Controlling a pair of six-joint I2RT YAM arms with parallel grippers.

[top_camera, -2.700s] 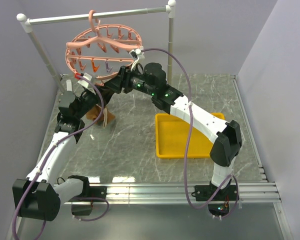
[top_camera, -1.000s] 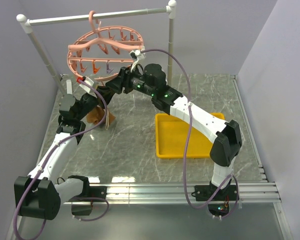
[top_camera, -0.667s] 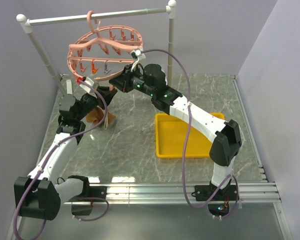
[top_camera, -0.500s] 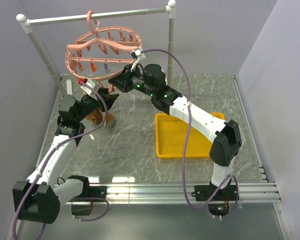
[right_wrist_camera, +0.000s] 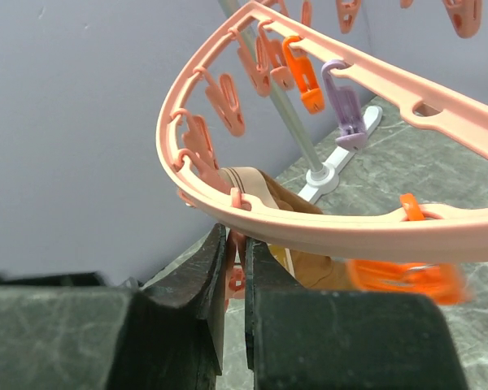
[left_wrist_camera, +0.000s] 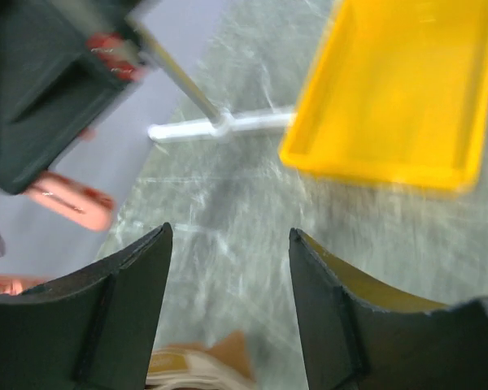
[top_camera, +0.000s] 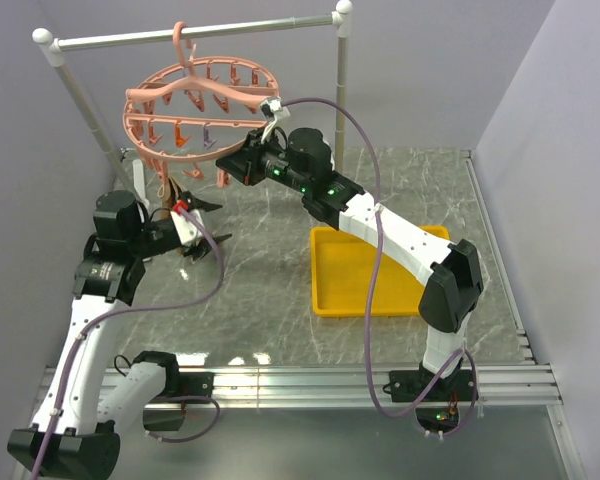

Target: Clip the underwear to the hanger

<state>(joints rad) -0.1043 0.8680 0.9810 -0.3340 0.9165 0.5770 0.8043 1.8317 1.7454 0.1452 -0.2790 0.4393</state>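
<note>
The brown underwear's tan waistband (top_camera: pixel 175 189) (left_wrist_camera: pixel 198 379), below the hanger's ring, is the next place my left gripper should go to and close on.
The salmon-pink hanger (top_camera: pixel 195 100) hangs by its hook from the rail, and its ring (right_wrist_camera: pixel 350 223) crosses the right wrist view. My right gripper (right_wrist_camera: pixel 236 236) is shut on a pink clip just under the ring, at the ring's near right edge (top_camera: pixel 225 170). The brown underwear (right_wrist_camera: pixel 268 195), tan waistband upward, hangs at the ring right behind that clip; it also shows below the ring's left side (top_camera: pixel 167 188). My left gripper (top_camera: pixel 212 224) stands open and empty below the hanger. A corner of the underwear (left_wrist_camera: pixel 199 366) shows low between its fingers (left_wrist_camera: pixel 122 301).
The white and grey rail (top_camera: pixel 195 33) stands at the back, its foot (left_wrist_camera: pixel 220 126) on the marble table. A yellow tray (top_camera: pixel 320 300) lies to the right of centre, also seen ahead of the left gripper (left_wrist_camera: pixel 374 166). Orange and purple clips (right_wrist_camera: pixel 342 106) dangle from the ring.
My left gripper has opened, let go of the underwear and drawn back from the hanger toward the near left. The right gripper has shut on a clip. The hanger has swung slightly left.
</note>
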